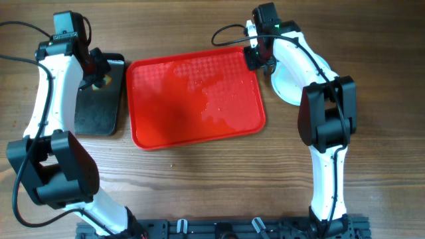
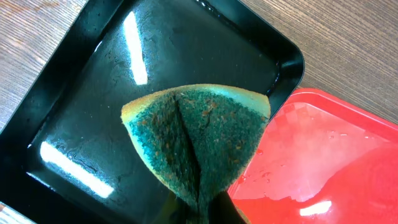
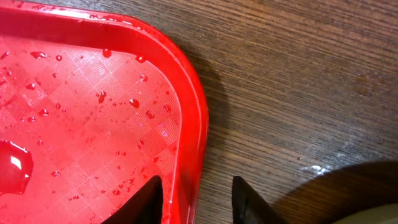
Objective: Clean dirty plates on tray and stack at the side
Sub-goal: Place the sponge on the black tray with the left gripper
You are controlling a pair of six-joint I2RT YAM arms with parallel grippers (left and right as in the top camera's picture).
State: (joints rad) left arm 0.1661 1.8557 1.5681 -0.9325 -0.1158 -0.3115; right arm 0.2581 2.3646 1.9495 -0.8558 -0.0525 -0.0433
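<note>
My left gripper is to let go of the sponge, which is now above the black tray, in the black tray's near half (image 1: 80,104) (image 2: 81,115), next to the black tray's rim away from the red tray.
The red tray (image 1: 192,99) lies mid-table, wet, with no plates on it. It also shows in the left wrist view (image 2: 323,168) and the right wrist view (image 3: 93,124). White plates (image 1: 285,83) sit to the right of the tray, mostly hidden under my right arm, so I cannot tell how many there are. My right gripper (image 1: 255,60) (image 3: 196,199) is open, its fingers either side of the tray's far right rim. My left gripper (image 1: 99,76) (image 2: 199,214) is shut on a folded green-and-yellow sponge (image 2: 199,137) above the black tray (image 2: 74,124).
The black glossy tray (image 1: 99,113) lies left of the red tray, almost touching it. Water drops and a puddle (image 1: 219,106) sit on the red tray. A black rail (image 1: 219,229) runs along the table's near edge.
</note>
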